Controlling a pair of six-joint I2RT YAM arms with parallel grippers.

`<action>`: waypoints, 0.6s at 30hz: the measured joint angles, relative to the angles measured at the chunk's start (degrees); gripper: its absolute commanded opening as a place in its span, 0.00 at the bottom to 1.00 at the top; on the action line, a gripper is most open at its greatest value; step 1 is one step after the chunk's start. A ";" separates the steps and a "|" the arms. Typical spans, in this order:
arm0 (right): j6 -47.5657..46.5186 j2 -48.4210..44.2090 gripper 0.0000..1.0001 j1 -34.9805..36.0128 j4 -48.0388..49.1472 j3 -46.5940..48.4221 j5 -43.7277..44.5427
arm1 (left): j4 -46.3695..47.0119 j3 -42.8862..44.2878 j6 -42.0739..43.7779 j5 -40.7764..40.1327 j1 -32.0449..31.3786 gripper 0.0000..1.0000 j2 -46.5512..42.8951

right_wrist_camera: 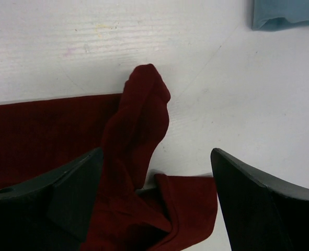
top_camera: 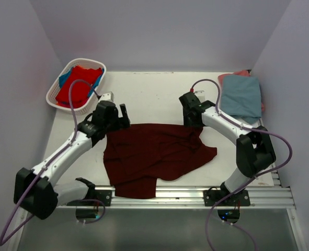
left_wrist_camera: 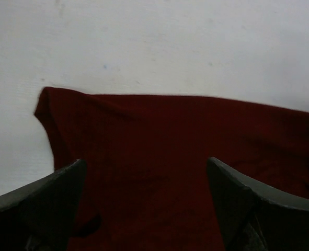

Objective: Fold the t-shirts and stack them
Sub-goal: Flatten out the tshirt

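Note:
Next, my left gripper closes at the near corner of the maroon t-shirt's folded-over sleeve (top_camera: 128,170).
A dark maroon t-shirt (top_camera: 154,157) lies spread and rumpled on the white table, its far edge between my two grippers. My left gripper (top_camera: 124,116) hovers over the shirt's far left corner, jaws wide open and empty; the left wrist view shows the maroon cloth (left_wrist_camera: 170,136) under the open left gripper (left_wrist_camera: 146,162). My right gripper (top_camera: 192,119) is open over the far right corner, where a bunched fold of the shirt (right_wrist_camera: 138,120) stands up between the fingers of the right gripper (right_wrist_camera: 157,152), not pinched. A folded grey-blue t-shirt (top_camera: 240,95) lies on a salmon pink one (top_camera: 241,73) at the back right.
A white slatted basket (top_camera: 53,97) at the back left holds a bright red t-shirt (top_camera: 78,86) and a blue one (top_camera: 64,78). White walls close in the table on three sides. A metal rail (top_camera: 185,194) runs along the near edge. The grey-blue shirt's corner (right_wrist_camera: 285,15) shows in the right wrist view.

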 measured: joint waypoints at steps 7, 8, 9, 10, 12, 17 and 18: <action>0.07 -1.73 0.85 0.00 0.13 0.28 -0.11 | 0.07 -11.78 -10.60 9.16 -10.80 0.41 -13.40; 0.13 -1.73 0.85 0.00 0.15 0.28 -0.11 | -0.13 -14.05 -12.17 9.97 -12.22 0.35 -13.84; 0.24 -1.73 0.84 0.00 0.15 0.28 -0.11 | -0.33 -16.63 -14.51 10.54 -14.19 0.30 -14.16; 0.26 -1.73 0.84 0.00 0.15 0.28 -0.13 | -0.55 -18.47 -15.80 10.99 -15.45 0.28 -14.40; 0.33 -1.73 0.84 0.00 0.15 0.28 -0.15 | -1.36 -21.64 -19.67 11.43 -17.88 0.28 -14.86; 0.59 -1.73 0.83 0.00 0.15 0.28 -0.15 | -2.69 -22.58 -25.94 10.80 -22.32 0.29 -14.34; 0.66 -1.73 0.83 0.00 0.15 0.28 -0.17 | -2.89 -22.58 -26.95 10.49 -23.26 0.29 -13.90</action>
